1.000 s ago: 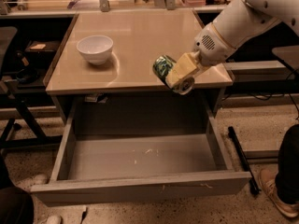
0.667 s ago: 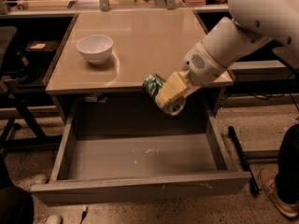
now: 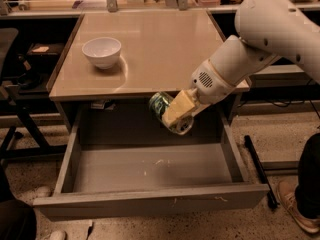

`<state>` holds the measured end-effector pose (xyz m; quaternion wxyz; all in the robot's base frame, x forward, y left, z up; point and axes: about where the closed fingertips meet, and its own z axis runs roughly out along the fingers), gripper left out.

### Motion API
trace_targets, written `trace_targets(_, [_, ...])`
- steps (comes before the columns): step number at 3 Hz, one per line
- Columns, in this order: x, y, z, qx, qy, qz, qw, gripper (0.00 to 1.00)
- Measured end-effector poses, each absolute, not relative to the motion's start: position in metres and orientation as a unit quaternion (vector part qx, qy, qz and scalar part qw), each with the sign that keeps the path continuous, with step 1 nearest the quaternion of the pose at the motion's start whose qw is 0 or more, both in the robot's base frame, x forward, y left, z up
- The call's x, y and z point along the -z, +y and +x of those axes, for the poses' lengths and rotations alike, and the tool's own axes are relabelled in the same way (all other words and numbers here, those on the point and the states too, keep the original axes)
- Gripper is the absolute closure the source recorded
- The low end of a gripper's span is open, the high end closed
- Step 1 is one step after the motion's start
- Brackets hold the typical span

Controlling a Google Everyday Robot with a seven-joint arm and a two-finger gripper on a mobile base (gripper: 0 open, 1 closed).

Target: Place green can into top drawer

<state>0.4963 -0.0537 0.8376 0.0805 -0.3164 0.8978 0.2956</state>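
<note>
Next, I let go of the green can with my gripper on the grey bottom of the drawer, beside the pale scuff marks (image 3: 181,159).
The green can (image 3: 162,105) is held tilted in my gripper (image 3: 176,113), whose pale yellow fingers (image 3: 179,107) are shut on it. The can hangs over the back right part of the open top drawer (image 3: 150,170), just below the front edge of the beige table (image 3: 150,49). The drawer is pulled fully out, with a grey floor showing pale scuff marks and a flat grey front panel. My white arm comes in from the upper right.
A white bowl (image 3: 102,52) sits on the table's left side. A dark chair and frame stand at the left. A person's leg and shoe (image 3: 299,204) are at the lower right, by a black bar on the floor (image 3: 257,169).
My gripper has carried the green can left and down, from the table's right front edge to a spot over the open drawer.
</note>
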Motion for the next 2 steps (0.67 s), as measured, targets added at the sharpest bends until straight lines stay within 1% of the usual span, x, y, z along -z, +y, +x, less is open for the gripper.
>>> trace_targets(2, [-0.735,-0.072,0.488,-0.307,0.915,-0.260,0.035,1.00])
